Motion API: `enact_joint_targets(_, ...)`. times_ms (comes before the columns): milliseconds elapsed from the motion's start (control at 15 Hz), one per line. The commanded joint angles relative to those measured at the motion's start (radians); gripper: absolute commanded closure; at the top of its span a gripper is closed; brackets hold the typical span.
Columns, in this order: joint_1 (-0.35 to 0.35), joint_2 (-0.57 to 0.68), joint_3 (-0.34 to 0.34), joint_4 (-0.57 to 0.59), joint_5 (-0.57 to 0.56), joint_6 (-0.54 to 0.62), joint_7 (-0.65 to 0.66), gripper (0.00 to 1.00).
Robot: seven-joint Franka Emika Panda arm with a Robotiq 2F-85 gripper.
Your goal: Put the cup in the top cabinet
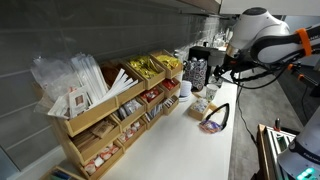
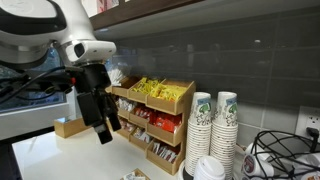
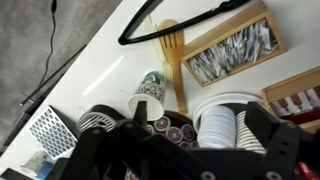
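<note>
Next, my gripper needs to go to the patterned cup's rim (image 1: 212,87) (image 3: 160,96), on the side toward the wooden fork, and close there.
Two stacks of patterned paper cups (image 2: 213,122) stand on the white counter to the right of the wooden rack; they also show in an exterior view (image 1: 197,72). In the wrist view, one patterned cup (image 3: 148,94) is seen from above, next to a stack of white lids (image 3: 218,126). My gripper (image 3: 197,117) is open and empty above the lids and cups. In both exterior views it hangs in the air (image 2: 104,128) (image 1: 224,70), apart from the cups. Only the lower edge of the dark top cabinet (image 2: 250,6) shows, above the backsplash.
An open wooden rack of snack packets (image 2: 155,108) (image 1: 110,105) stands against the wall. Coffee pods (image 3: 170,128) lie beside the lids. A wooden box of packets (image 3: 232,50) and a pair of black tongs (image 3: 170,22) are on the counter. A black wire basket of coffee pods lies beside the cups.
</note>
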Motion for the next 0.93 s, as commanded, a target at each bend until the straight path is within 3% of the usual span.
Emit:
enact_joint_targets(0, -0.015, 0.175, -0.08, 0.117, -0.05, -0.013, 0.084, 0.0)
enact_joint_targets(200, 0.073, 0.276, -0.221, 0.177, 0.041, -0.018, -0.124, 0.0)
enact_joint_targets(400, 0.131, 0.345, -0.32, 0.23, 0.126, -0.03, -0.336, 0.0)
enact_joint_targets(667, 0.18, 0.401, -0.41, 0.27, 0.227, -0.041, -0.608, 0.0)
enact_joint_targets(867, 0.189, 0.425, -0.445, 0.275, 0.23, -0.04, -0.736, 0.0)
